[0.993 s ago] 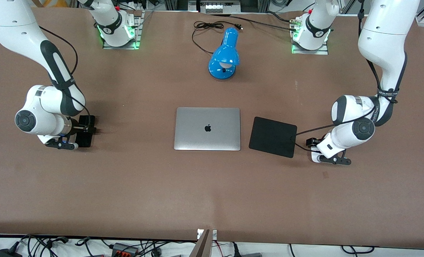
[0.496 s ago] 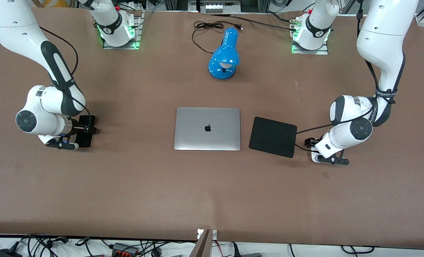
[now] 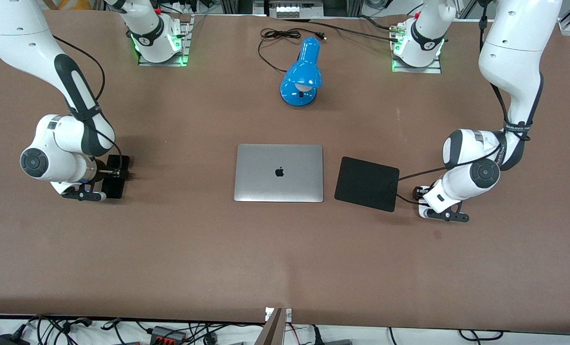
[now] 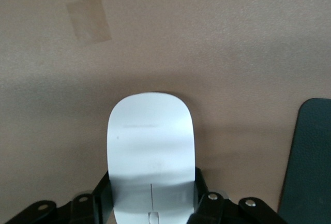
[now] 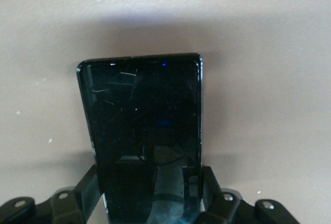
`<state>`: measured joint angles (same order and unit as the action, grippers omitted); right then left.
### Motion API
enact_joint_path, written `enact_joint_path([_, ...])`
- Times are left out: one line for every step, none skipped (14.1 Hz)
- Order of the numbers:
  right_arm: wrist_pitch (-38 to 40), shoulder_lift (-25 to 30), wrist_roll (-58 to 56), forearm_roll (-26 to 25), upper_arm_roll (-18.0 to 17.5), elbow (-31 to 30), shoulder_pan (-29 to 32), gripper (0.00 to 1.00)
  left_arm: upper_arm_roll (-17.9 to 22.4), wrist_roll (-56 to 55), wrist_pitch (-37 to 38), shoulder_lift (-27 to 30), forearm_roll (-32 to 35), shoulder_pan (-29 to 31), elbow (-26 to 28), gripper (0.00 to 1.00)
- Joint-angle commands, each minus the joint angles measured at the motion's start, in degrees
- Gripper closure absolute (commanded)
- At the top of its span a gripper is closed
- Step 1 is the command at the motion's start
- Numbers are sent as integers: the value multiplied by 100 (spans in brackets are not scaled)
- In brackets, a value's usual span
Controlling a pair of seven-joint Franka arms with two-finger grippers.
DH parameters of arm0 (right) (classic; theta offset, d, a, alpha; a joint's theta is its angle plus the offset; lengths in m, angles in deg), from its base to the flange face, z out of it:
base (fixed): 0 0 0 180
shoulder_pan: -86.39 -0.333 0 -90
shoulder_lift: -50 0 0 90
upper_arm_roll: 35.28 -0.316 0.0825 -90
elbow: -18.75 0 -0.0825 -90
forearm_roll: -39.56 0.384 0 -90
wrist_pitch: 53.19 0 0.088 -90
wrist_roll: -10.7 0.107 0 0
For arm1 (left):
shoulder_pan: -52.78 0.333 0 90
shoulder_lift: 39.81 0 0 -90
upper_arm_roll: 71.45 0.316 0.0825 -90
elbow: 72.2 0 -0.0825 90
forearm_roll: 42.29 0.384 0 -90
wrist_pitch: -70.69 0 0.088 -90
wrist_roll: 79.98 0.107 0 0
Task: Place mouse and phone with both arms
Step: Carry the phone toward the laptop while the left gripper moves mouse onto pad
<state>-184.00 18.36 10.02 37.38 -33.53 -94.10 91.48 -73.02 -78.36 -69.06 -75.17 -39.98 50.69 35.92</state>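
Note:
I need to use my left gripper to set the white mouse down on the black mouse pad's half farther from the silver laptop [image 3: 379,186].
My left gripper [image 3: 421,196] is low over the table beside the black mouse pad [image 3: 366,183], toward the left arm's end. In the left wrist view it [image 4: 150,190] is shut on the white mouse [image 4: 150,141], one finger on each side. In the front view the hand mostly hides the mouse. My right gripper [image 3: 114,175] is low over the table toward the right arm's end. It [image 5: 149,182] is shut on the black phone [image 5: 142,115], which also shows in the front view [image 3: 114,190].
A closed silver laptop [image 3: 279,172] lies mid-table with the mouse pad next to it. A blue desk lamp [image 3: 301,76] and its black cord [image 3: 280,36] lie farther from the front camera. The pad's edge [image 4: 310,157] shows in the left wrist view.
My left gripper has moved slightly down and closed on the mouse. The right gripper has barely moved.

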Motion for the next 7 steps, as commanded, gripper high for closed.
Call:
enact_joint_path([668, 316, -47, 69, -437, 270, 1, 71, -62, -12, 1021, 99, 76, -194, -491, 64])
enact_joint_path([783, 316, -29, 69, -561, 402, -17, 71, -115, -100, 1750, 108, 67, -308, -886, 64])
enact_joint_path([793, 290, 32, 77, -754, 499, -34, 71, -228, -335, 2384, 108, 50, -475, -1168, 64])
enact_joint_path([767, 264, 311, 78, -938, 544, -78, 71, -273, -773, 2556, 108, 50, -668, -1214, 64])
enact_joint_path([741, 238, 619, 69, -1105, 570, -157, 71, -273, -1186, 2540, 108, 58, -896, -1206, 64])
enact_joint_path([697, 237, 1005, 69, -1220, 571, -314, 71, -282, -1425, 2392, 56, 58, -1124, -1180, 64])
enact_joint_path([635, 229, 1330, 77, -1247, 571, -525, 71, -274, -1506, 2060, 3, 76, -1266, -1049, 64])
